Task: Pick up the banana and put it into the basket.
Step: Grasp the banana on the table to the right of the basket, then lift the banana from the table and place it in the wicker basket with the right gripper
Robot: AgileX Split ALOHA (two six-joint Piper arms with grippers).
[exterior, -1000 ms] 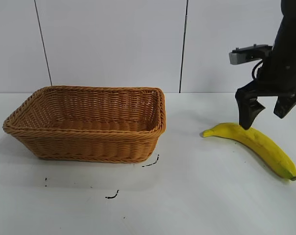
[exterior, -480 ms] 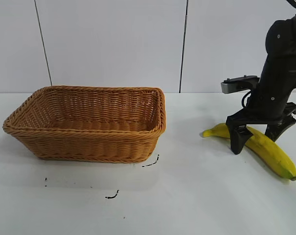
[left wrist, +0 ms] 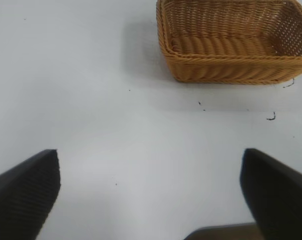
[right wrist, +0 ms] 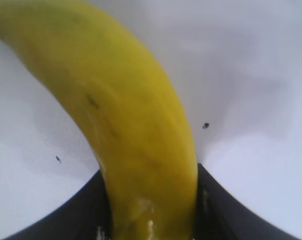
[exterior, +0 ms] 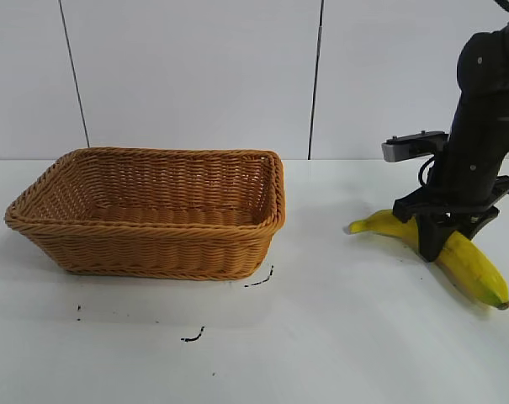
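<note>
The robot's right gripper will release the yellow banana, lying lengthwise, on the middle of the tan wicker basket's bottom [exterior: 155, 205].
The yellow banana [exterior: 466, 261] lies on the white table at the right. My right gripper [exterior: 436, 242] stands over its middle, and its black fingers [exterior: 430, 238] press against both sides. In the right wrist view the banana [right wrist: 126, 120] fills the gap between the two fingers [right wrist: 86, 210], which touch it. The tan wicker basket [exterior: 35, 220] stands at the left, well apart from the banana, and holds nothing. It also shows in the left wrist view [left wrist: 225, 65]. My left gripper [left wrist: 151, 192] is open and holds nothing above bare table.
The white table [exterior: 338, 337] carries a few small black marks [exterior: 193, 337] in front of the basket. A white panelled wall [exterior: 195, 76] stands behind. The banana's tip [exterior: 502, 303] lies near the table's right side.
My right gripper came down from above the banana to table level, straddled it, and then shut its fingers on the banana's middle. The banana and basket have not moved.
</note>
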